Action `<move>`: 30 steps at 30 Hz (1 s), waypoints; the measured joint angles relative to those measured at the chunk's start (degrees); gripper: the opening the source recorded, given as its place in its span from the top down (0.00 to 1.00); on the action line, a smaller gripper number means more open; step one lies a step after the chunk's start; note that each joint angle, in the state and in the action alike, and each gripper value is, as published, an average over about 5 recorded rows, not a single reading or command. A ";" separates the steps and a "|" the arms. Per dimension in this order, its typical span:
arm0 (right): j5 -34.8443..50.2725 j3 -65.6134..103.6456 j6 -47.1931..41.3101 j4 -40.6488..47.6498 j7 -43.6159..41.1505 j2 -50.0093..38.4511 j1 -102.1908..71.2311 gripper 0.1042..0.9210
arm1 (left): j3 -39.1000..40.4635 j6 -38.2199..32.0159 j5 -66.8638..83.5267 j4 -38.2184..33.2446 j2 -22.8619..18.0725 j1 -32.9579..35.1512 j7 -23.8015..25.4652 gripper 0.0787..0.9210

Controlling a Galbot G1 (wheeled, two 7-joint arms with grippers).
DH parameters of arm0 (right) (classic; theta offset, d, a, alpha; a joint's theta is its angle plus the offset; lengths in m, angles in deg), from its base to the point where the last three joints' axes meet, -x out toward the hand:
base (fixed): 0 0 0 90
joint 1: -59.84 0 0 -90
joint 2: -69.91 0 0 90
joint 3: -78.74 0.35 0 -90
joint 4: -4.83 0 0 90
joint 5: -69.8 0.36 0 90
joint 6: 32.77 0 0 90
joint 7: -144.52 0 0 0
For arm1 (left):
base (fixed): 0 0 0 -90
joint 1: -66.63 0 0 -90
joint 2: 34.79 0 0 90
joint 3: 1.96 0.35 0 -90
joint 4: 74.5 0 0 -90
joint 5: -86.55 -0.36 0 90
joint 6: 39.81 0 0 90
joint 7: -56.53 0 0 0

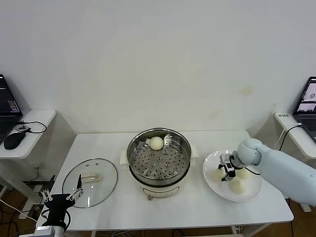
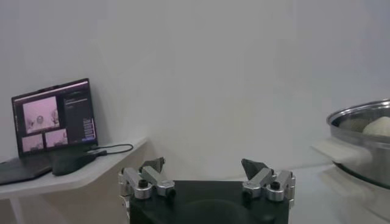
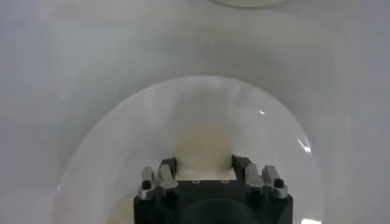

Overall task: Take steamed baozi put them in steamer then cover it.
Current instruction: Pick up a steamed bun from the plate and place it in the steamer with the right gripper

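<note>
Next, I set this baozi on the perforated tray's side (image 1: 141, 154) nearest the glass lid with my right gripper, beside the steamer's baozi.
The steamer (image 1: 183, 174) stands mid-table with one steamed baozi (image 1: 156, 143) on the far side of its perforated tray. Three more baozi lie on a white plate (image 1: 253, 194) to its right. My right gripper (image 1: 227, 171) is down on the plate, shut on the left baozi (image 1: 217, 174). In the right wrist view that baozi (image 3: 201, 146) fills the gap between the fingers, over the plate (image 3: 116, 146). My left gripper (image 1: 63, 197) is open and empty, raised near the table's front left corner. In the left wrist view (image 2: 203, 168) it faces the wall (image 2: 356, 143).
The flat glass lid (image 1: 101, 190) lies on the table left of the steamer, just beside my left gripper. Side tables with laptops stand at both ends; one laptop shows in the left wrist view (image 2: 52, 115). A wall runs behind the table.
</note>
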 measured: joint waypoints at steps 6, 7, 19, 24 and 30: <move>3.84 -3.45 -1.07 -3.16 -1.60 -3.27 7.57 0.41 | 0.17 0.00 0.09 -0.46 0.06 0.02 0.00 0.12; 4.66 -4.23 -1.31 -3.75 -1.73 -3.69 9.14 0.41 | 0.21 0.00 0.11 -0.55 0.10 0.05 0.00 0.12; 18.48 -15.68 -6.65 -9.24 -0.11 -0.33 31.03 0.39 | 0.42 0.09 0.26 -1.87 0.25 -0.03 -0.02 0.12; 24.39 -18.77 -10.33 -9.67 2.33 5.25 35.55 0.39 | 0.34 0.09 0.25 -2.03 -0.01 -0.16 -0.03 0.12; 29.38 -20.91 -15.01 -8.54 5.93 12.91 36.57 0.39 | 0.09 0.09 0.17 -2.00 -0.37 -0.37 -0.03 0.12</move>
